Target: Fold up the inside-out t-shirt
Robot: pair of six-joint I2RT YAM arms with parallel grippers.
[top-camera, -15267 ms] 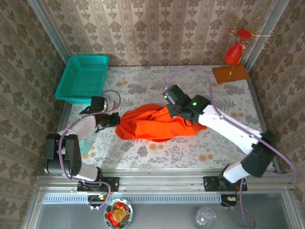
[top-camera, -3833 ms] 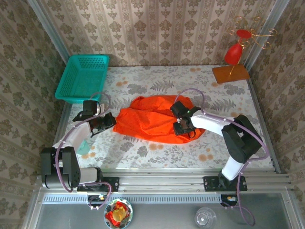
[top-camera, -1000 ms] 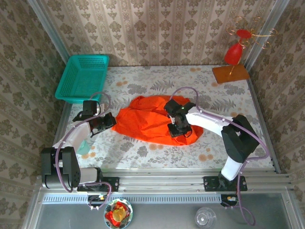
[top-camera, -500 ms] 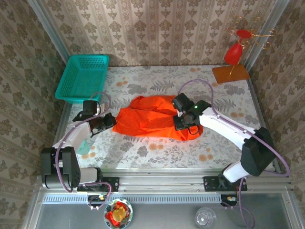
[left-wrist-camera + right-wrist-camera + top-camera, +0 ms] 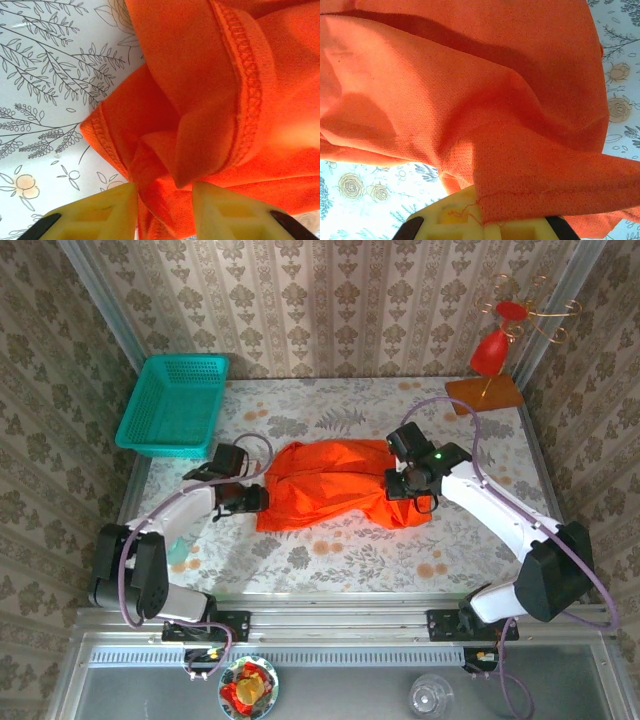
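Note:
The hem of the t-shirt is bunched in folds at my left gripper's fingers, so next I open them and pinch the hem nearer its front corner [image 5: 263,527] before I stretch it.
The inside-out t-shirt [image 5: 335,485] lies bunched in a bright orange heap at mid-table. My left gripper [image 5: 252,498] is at its left edge. In the left wrist view a folded wad of hemmed cloth [image 5: 200,75] lies loose between the two open yellow fingers [image 5: 100,210]. My right gripper [image 5: 408,483] is at the shirt's right end. In the right wrist view a stitched edge of the cloth [image 5: 470,90] drapes over the gripper [image 5: 485,220] and is clamped there, hiding the jaws. No white tag is visible.
A teal basket [image 5: 175,405] stands at the back left. A red ornament on a wooden base [image 5: 487,380] stands at the back right. Bare floral table [image 5: 330,555] lies in front of the shirt. A bowl [image 5: 248,687] and a glass [image 5: 430,697] sit below the front rail.
My right gripper has moved a little further right, at the shirt's right end, with cloth in it. My left gripper has slid right, pushing the left edge inward, so the heap is narrower.

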